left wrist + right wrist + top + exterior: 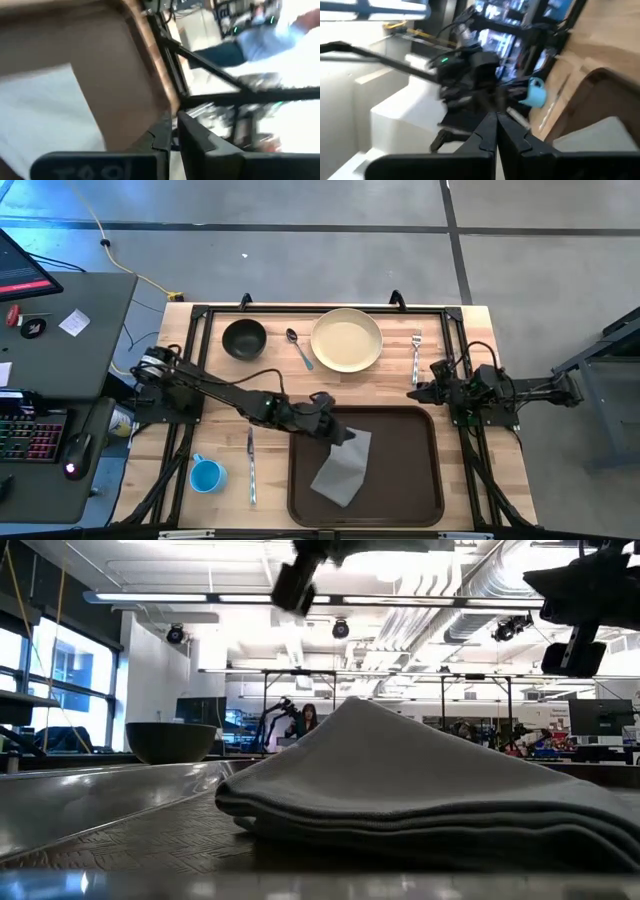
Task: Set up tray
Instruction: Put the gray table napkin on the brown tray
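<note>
I will slide the grey napkin with my left gripper across the dark brown tray (325,444) to its edge nearest the knife.
The dark brown tray (410,470) lies at the table's near middle. A grey folded napkin (343,467) rests flat on the tray's left half and fills the low view as a stack of folds (420,780). My left gripper (347,436) hovers over the napkin's far corner, part open; the low view shows it high above the cloth (296,580). In its wrist view the part-open gripper (175,132) points past the tray (120,75) and napkin (45,115). My right gripper (415,392) waits shut (496,125) at the right, just beyond the tray's far right corner.
Along the far side stand a black bowl (244,338), a spoon (299,348), a pale yellow plate (346,340) and a fork (416,355). A blue cup (207,475) and a knife (251,465) lie left of the tray. A person shows in the room beyond.
</note>
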`<control>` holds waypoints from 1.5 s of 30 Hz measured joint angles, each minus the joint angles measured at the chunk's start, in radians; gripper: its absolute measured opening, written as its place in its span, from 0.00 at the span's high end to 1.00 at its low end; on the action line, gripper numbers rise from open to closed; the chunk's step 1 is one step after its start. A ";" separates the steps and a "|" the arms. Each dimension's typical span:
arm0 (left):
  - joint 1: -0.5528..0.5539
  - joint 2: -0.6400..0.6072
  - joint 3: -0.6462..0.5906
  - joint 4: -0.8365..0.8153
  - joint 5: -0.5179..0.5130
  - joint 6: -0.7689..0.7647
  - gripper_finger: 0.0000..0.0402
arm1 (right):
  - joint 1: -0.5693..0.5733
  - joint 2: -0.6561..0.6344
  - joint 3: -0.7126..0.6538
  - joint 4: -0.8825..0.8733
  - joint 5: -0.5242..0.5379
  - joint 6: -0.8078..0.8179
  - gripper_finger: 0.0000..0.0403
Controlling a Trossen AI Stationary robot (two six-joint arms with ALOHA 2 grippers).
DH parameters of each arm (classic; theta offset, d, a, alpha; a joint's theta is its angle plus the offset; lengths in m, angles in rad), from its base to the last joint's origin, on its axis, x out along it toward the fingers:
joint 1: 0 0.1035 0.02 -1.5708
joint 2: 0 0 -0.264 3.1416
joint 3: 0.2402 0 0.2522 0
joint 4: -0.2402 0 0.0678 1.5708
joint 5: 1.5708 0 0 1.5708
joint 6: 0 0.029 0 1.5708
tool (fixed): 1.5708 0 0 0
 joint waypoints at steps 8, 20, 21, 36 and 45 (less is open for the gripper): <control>0.032 0.134 0.111 -0.239 0.074 0.389 0.85 | 0.000 0.178 0.148 -0.019 -0.032 -0.201 1.00; 0.120 0.339 0.163 -0.282 0.371 0.516 0.83 | 0.000 0.425 0.436 -0.192 -0.065 -0.415 1.00; 0.119 0.346 0.163 -0.308 0.376 0.516 0.83 | 0.000 0.438 0.449 -0.199 -0.066 -0.422 1.00; 0.124 0.321 0.287 -1.029 0.068 0.463 0.90 | 0.000 0.466 0.479 -0.309 -0.033 -0.449 1.00; 0.058 0.291 0.460 -0.953 0.075 0.471 0.89 | 0.000 0.475 0.479 -0.341 -0.075 -0.448 1.00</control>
